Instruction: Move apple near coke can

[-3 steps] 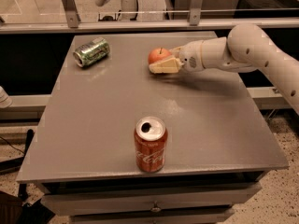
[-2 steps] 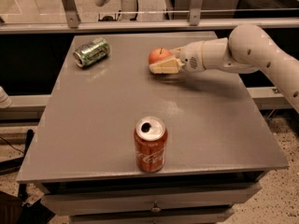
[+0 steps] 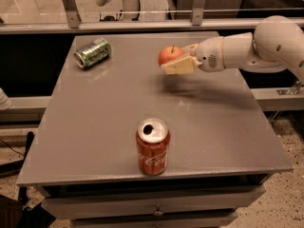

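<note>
Next, I let go of the apple with my gripper on the grey table (image 3: 193, 128) next to the coke can, a little farther from the front edge.
The apple (image 3: 169, 55) is round and red-orange with a short dark stem. My gripper (image 3: 177, 60) reaches in from the right and is shut on it, holding it just above the grey table (image 3: 95, 118) at the back, right of centre. The coke can (image 3: 152, 146) is red with white script and a silver top. It stands upright near the table's front edge, well in front of the apple and slightly to its left.
A green and silver can (image 3: 92, 52) lies on its side at the table's back left. A rail with metal posts (image 3: 71, 8) runs behind the table. The floor drops away at the table's right and front edges.
The gripper has lifted the apple slightly off the table. The cans have not moved.
</note>
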Action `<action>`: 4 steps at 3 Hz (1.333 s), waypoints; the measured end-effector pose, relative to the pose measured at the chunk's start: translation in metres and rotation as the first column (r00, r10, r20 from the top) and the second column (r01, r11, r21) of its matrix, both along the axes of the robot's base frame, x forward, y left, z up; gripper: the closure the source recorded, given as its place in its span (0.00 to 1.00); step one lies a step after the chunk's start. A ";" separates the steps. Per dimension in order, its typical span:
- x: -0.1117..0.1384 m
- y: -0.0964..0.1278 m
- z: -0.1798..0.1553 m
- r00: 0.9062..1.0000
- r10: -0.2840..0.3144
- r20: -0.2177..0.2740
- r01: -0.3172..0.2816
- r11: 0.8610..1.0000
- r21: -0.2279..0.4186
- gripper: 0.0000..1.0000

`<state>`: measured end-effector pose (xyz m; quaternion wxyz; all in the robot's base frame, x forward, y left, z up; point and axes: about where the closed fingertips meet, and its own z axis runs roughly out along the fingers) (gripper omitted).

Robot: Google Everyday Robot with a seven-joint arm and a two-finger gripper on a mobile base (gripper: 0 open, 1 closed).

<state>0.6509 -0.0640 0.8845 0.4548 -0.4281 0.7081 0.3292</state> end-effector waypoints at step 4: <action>-0.151 -0.056 0.013 0.967 0.217 -0.135 -0.230 0.969 -0.090 1.00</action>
